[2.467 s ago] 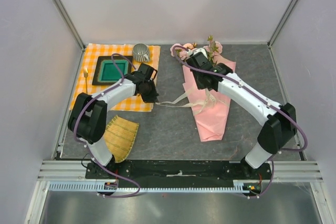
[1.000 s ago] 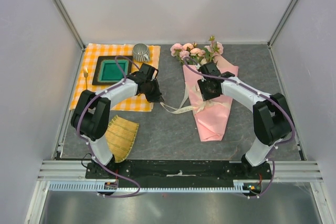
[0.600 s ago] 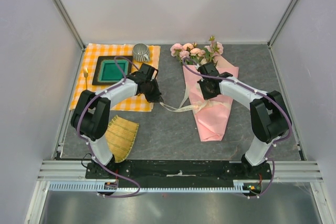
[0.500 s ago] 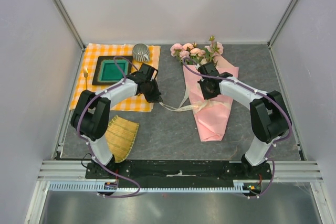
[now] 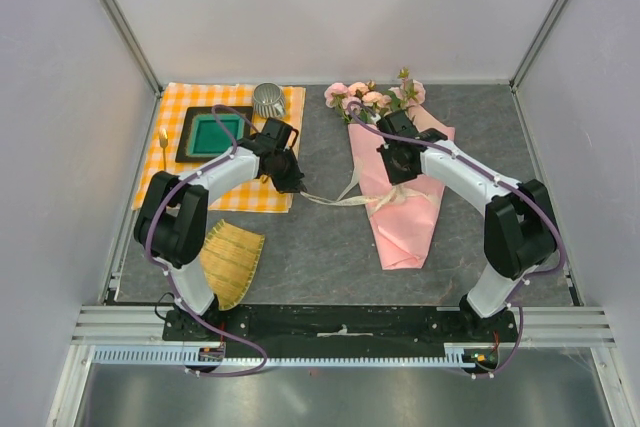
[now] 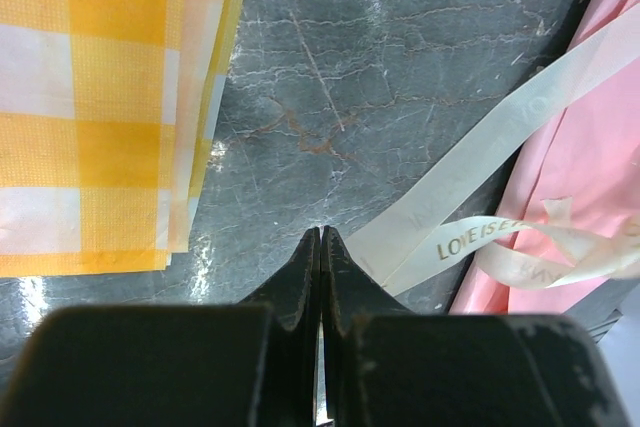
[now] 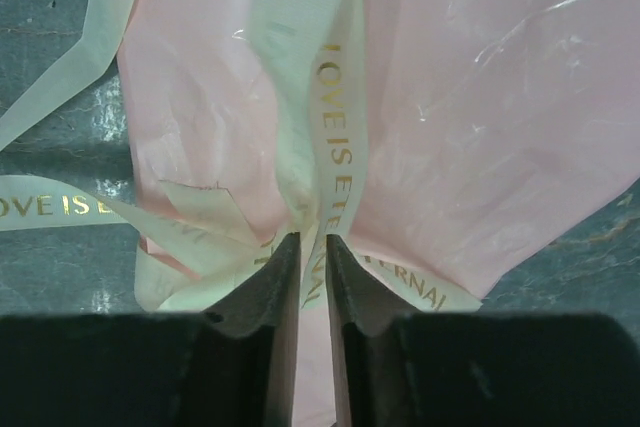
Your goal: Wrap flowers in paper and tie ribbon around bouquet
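Observation:
With the ribbon slack across the pink paper cone, my right gripper needs to regrip the ribbon's loop (image 7: 335,122) and pull against my left gripper to draw the ribbon tight.
The bouquet lies on the dark table: pale pink flowers (image 5: 375,97) at the far end, wrapped in a pink paper (image 5: 405,227) cone. A cream ribbon (image 5: 330,198) printed with gold letters crosses the cone's middle and stretches left. My left gripper (image 5: 296,187) is shut at that ribbon's left end (image 6: 480,147), and the band vanishes beside its tip (image 6: 321,235). Over the cone's middle, my right gripper (image 5: 398,179) has its jaws nearly together on a ribbon loop (image 7: 335,97), which runs down between them (image 7: 314,242) above the paper (image 7: 500,97).
An orange-checked cloth (image 5: 180,117) at the back left carries a green tray (image 5: 213,134) and a metal cup (image 5: 268,100). A woven bamboo mat (image 5: 230,259) lies near the left arm's base. White walls enclose the table on three sides.
My right gripper's jaws have closed in on the ribbon loop and lifted slightly toward the flowers. My left gripper has drawn a little left, and the ribbon's end went with it.

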`<state>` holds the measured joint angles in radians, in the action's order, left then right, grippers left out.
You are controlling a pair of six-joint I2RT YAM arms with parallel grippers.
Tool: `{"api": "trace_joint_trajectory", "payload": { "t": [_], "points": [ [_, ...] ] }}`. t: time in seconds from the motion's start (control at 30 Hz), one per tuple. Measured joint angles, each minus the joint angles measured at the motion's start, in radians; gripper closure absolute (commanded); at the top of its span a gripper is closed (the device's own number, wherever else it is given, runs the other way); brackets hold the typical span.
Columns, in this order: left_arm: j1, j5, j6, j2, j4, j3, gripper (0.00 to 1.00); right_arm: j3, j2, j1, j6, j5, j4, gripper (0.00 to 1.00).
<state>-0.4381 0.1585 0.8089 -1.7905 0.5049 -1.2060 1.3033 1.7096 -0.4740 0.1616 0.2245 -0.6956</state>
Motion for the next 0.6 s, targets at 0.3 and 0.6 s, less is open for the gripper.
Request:
{"api": "trace_joint_trajectory", "payload": {
  "t": [0.3, 0.6],
  "points": [
    [0.000, 0.002, 0.000, 0.000, 0.018, -0.016, 0.98, -0.026, -0.005, 0.000, 0.007, -0.051, -0.028, 0.74],
    [0.000, 0.001, 0.000, 0.000, 0.020, -0.016, 0.99, -0.094, -0.005, 0.000, 0.036, -0.029, -0.020, 0.63]
  ]
}}
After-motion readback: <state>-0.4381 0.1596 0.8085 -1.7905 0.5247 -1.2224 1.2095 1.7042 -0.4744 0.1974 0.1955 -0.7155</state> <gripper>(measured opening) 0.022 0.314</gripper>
